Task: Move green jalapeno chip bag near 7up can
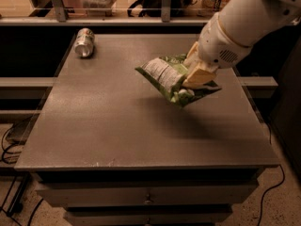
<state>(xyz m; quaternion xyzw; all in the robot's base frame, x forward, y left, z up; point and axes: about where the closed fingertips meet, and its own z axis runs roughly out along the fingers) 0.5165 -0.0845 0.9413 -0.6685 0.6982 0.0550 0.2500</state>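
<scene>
The green jalapeno chip bag, now held in the air above the table, will be released on the grey table (125,51) beside the 7up can, near the table's far edge.
The green jalapeno chip bag (165,77), crinkly with a white label panel, hangs in the air above the middle right of the table, tilted. My gripper (194,73) is shut on its right half and holds it clear of the surface. The 7up can (84,42) lies on its side at the far left corner of the table, its shiny end facing me, well apart from the bag. The white arm reaches in from the upper right.
The grey table (108,126) has drawers under its front edge. A rail and shelf run behind the far edge. Cables lie on the floor at the left (9,140). The small dark wrapper is hidden behind the arm.
</scene>
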